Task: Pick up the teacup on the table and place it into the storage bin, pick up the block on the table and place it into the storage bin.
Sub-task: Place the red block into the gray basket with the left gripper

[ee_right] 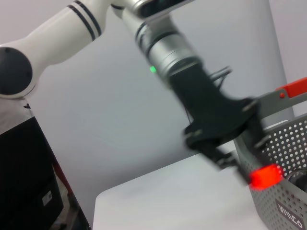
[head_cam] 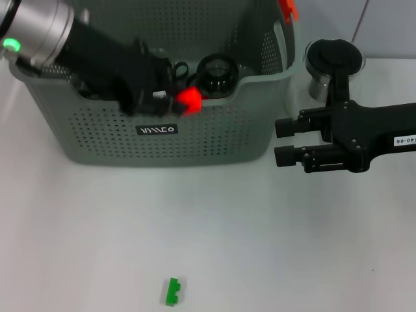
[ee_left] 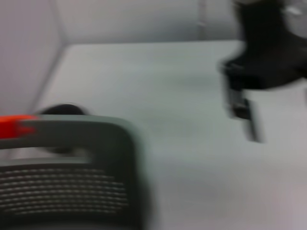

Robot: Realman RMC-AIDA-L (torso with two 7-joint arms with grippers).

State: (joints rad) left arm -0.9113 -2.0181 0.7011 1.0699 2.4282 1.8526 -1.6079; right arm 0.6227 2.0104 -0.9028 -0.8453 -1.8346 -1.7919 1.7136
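Observation:
The robot's left gripper will release the red block just behind the storage bin's front side [head_cam: 175, 97], close to the black teacup.
My left gripper [head_cam: 177, 104] hangs over the front wall of the storage bin [head_cam: 214, 140], shut on a small red block [head_cam: 190, 99]. The right wrist view shows the same red block [ee_right: 265, 176] at the tip of the left gripper [ee_right: 249, 167], beside the perforated bin wall [ee_right: 283, 201]. A black teacup [head_cam: 216, 71] sits inside the bin. To the right of the bin, my right gripper [head_cam: 281, 141] hovers open with nothing between its fingers. A green block [head_cam: 173, 292] lies on the table near the front edge.
A dark-lidded metal cup [head_cam: 335, 62] stands on the table right of the bin, behind my right arm. The bin's orange-red handle top [head_cam: 288, 10] shows at its far right corner, and the bin handle [ee_left: 14, 125] also appears in the left wrist view.

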